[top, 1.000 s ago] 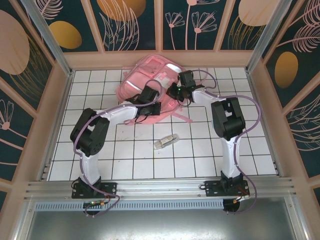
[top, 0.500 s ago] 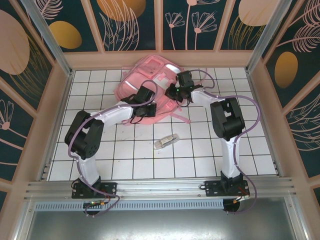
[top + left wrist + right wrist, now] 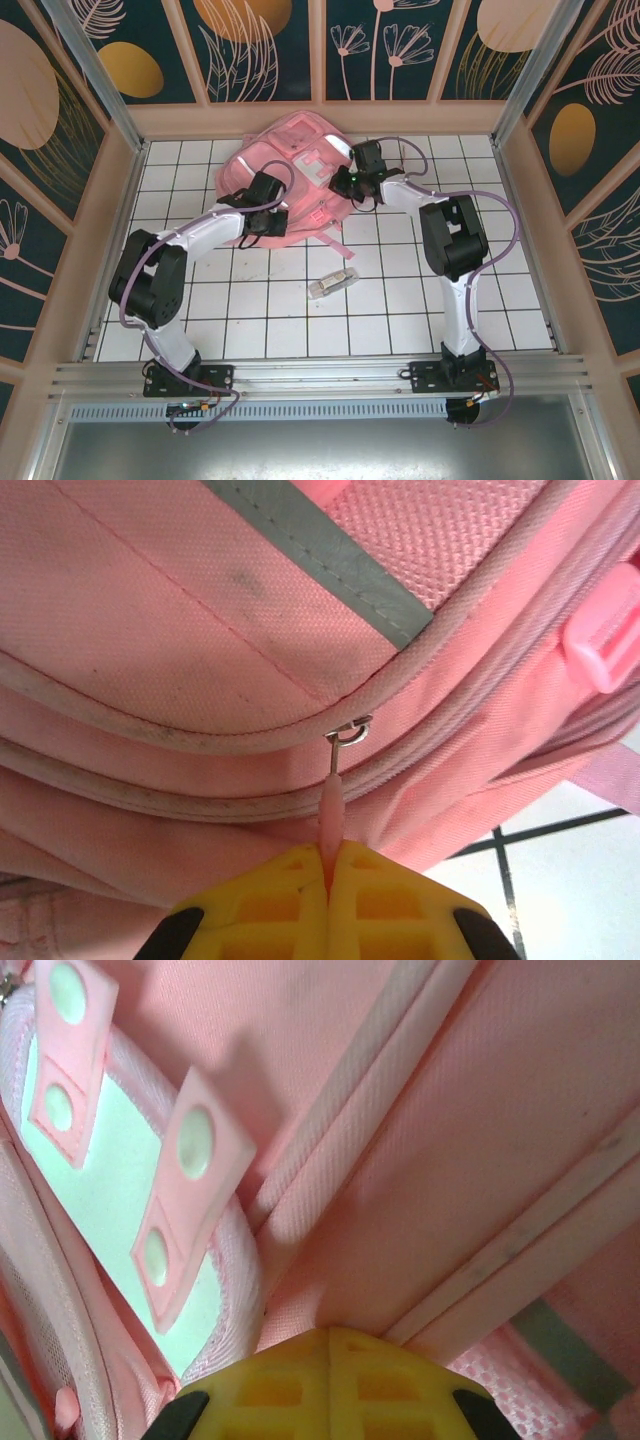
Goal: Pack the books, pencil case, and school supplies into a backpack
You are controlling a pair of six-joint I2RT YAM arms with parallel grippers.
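I will take the zipper pull closer to the metal ring [image 3: 352,732] before drawing the zip, as my left gripper pinches it by its far end and the backpack slants.
The pink backpack [image 3: 292,172] lies at the back of the tiled table. My left gripper [image 3: 266,222] is at its near left edge, shut on a thin pink zipper pull [image 3: 331,808] that hangs from a metal ring on the zip; the yellow fingertips [image 3: 290,880] pinch it flat. My right gripper [image 3: 344,186] is at the backpack's right side, shut on a fold of its pink fabric [image 3: 400,1260]. A narrow transparent box [image 3: 332,283] of school supplies lies on the tiles nearer the front. The books are out of view.
Pink straps [image 3: 362,236] trail from the backpack onto the tiles at its near right. Wooden walls [image 3: 120,200] close the table in on three sides. In the right wrist view a pale green panel [image 3: 90,1230] with pink tabs sits left of the fingers.
My left gripper has travelled leftward along the backpack's near edge, zipper pull in its grip. The pale panel on the outside of the backpack that showed earlier is still in view. The right gripper has stayed put.
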